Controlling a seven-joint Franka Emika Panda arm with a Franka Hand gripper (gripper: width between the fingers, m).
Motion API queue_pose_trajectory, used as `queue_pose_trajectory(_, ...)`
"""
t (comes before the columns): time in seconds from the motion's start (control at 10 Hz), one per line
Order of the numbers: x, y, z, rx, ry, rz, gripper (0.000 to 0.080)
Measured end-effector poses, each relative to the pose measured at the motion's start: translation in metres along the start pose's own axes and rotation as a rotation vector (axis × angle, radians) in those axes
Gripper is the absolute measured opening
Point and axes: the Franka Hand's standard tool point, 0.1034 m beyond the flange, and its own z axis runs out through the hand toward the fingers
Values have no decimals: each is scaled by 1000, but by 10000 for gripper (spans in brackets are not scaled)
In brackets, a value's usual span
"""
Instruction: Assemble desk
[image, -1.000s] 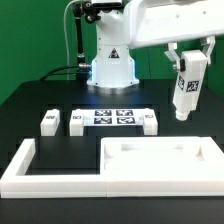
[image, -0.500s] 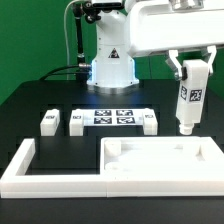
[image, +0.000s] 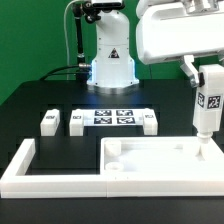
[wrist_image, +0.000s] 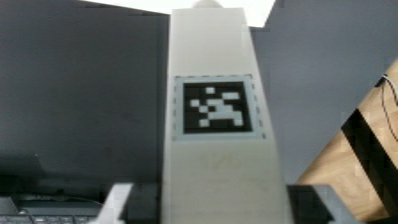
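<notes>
The robot's gripper will release the white tagged leg upright in the tabletop's corner (image: 208, 160) right beside the low white fence.
The white rimmed tabletop (image: 160, 165) lies in the foreground, open side up, inside the low white fence. My gripper (image: 208, 80) is shut on a white tagged leg (image: 207, 105) and holds it upright above the tabletop's corner at the exterior view's right. The leg's lower tip hangs just over the rim there. In the wrist view the leg (wrist_image: 221, 120) fills the middle, its square tag facing the camera, gripped between both dark pads (wrist_image: 313, 205). Three more legs lie on the black table.
The marker board (image: 111, 118) lies flat between the lying legs. The low white fence (image: 45, 170) borders the front at the exterior view's left. The arm's base (image: 112, 60) stands at the back with a black cable beside it.
My gripper has moved the held leg toward the exterior view's right and lower, from above the table to just over the tabletop's right corner.
</notes>
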Motion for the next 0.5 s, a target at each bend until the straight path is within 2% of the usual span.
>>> queue_pose_trajectory(0.2, -15, -4, 5, -13, 36, -8, 291)
queue_pose_trajectory(0.5, -25, -4, 16, -13, 28, -5, 291)
